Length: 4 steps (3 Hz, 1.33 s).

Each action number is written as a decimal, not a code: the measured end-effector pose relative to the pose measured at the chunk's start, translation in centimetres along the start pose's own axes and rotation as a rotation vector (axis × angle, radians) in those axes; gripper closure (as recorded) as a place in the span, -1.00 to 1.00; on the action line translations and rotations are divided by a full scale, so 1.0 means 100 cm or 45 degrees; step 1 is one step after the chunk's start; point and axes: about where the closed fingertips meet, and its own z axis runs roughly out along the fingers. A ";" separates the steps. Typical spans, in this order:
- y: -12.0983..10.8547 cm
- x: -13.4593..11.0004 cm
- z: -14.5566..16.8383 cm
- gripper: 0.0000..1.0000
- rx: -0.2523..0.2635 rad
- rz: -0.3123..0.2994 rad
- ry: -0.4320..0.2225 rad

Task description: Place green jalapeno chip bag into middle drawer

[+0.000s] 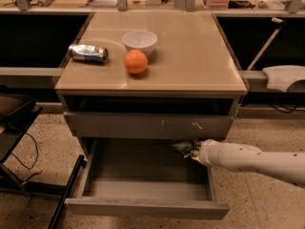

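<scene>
The green jalapeno chip bag, now hanging under the closed drawer front, will be let go by my gripper near the centre of the bare grey bottom (pixel 160 171) of the middle drawer.
The green jalapeno chip bag (pixel 183 147) is in my gripper (pixel 193 152), which is shut on it. My white arm reaches in from the right. The bag hangs just under the closed scratched drawer front (pixel 147 125), over the back right corner of the middle drawer (pixel 145 208). That drawer is pulled open, with a plain front panel and a bare grey tray inside. The upper drawer front partly hides the bag.
On the cabinet top stand a crushed silver-blue can (pixel 88 53), an orange (pixel 136 61) and a white bowl (pixel 139 40). A black stand's leg (pixel 66 194) lies left of the open drawer. A white object (pixel 286 78) sits on the ledge at right.
</scene>
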 end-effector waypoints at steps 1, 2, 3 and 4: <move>-0.012 0.004 0.020 1.00 0.016 0.033 -0.014; -0.011 0.004 0.020 1.00 0.016 0.033 -0.014; 0.012 0.003 0.020 1.00 0.036 -0.020 -0.026; 0.053 0.000 0.037 1.00 0.004 -0.095 -0.069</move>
